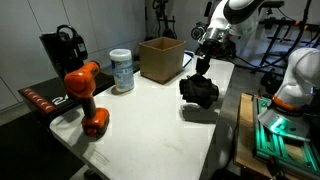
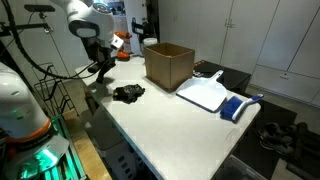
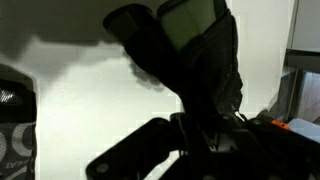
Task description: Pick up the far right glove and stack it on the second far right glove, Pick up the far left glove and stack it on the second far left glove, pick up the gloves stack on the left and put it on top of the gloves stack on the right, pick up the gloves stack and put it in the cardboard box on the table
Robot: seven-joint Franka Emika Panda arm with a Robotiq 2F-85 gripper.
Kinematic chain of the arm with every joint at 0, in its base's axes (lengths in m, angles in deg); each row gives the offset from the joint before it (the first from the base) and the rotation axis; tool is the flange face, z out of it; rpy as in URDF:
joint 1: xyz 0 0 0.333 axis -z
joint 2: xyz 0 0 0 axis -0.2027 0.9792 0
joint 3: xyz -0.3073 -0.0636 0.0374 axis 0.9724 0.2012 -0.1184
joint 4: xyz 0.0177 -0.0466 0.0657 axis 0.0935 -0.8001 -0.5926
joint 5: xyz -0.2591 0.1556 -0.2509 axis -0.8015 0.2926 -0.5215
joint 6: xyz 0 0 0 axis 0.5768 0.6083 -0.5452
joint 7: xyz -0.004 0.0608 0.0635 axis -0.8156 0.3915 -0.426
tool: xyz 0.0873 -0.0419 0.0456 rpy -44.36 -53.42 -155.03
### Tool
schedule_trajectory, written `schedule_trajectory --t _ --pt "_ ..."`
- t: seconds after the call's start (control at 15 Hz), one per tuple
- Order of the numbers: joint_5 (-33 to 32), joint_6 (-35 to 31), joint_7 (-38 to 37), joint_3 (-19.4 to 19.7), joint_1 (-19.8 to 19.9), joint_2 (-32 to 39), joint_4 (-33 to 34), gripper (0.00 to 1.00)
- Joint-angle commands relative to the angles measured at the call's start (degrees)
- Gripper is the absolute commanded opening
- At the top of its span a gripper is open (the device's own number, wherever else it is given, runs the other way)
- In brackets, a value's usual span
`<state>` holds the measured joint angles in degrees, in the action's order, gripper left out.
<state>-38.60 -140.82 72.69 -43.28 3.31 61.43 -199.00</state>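
The glove stack will be released on the white table [image 1: 203,84] between the cardboard box and the table edge.
The gloves stack [image 1: 199,91] is a lumpy black pile held in my gripper above the white table [image 1: 150,125], right of the cardboard box [image 1: 160,58]. It also shows in an exterior view [image 2: 128,94], left of the box [image 2: 168,66]. My gripper [image 1: 203,68] is at the top of the pile, at its edge [image 2: 103,72]. In the wrist view black glove fabric [image 3: 195,60] covers part of the frame and runs down between my jaws [image 3: 190,135], which look closed on it. The pile hangs from my gripper, well above the table top. The box is open at the top.
A white wipes canister [image 1: 121,70] and an orange-and-black drill [image 1: 86,97] stand on the far side of the box from the gloves. A white dustpan with a blue brush [image 2: 212,95] lies beyond the box. The table edge is close beside the pile.
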Motion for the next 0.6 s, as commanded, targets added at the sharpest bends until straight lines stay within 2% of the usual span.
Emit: schedule_trajectory --t 0.0,0.2,0.27,0.53 --pt "-0.4 0.0 -0.3 0.7 -0.4 -0.5 -0.3 0.15" --pt "-0.5 0.0 -0.4 0.7 -0.4 -0.7 -0.5 0.15" --pt "-0.5 0.0 -0.4 0.7 -0.4 -0.7 -0.5 0.04" --pt "0.1 2.8 -1.2 5.2 2.5 -2.6 -0.6 0.04"
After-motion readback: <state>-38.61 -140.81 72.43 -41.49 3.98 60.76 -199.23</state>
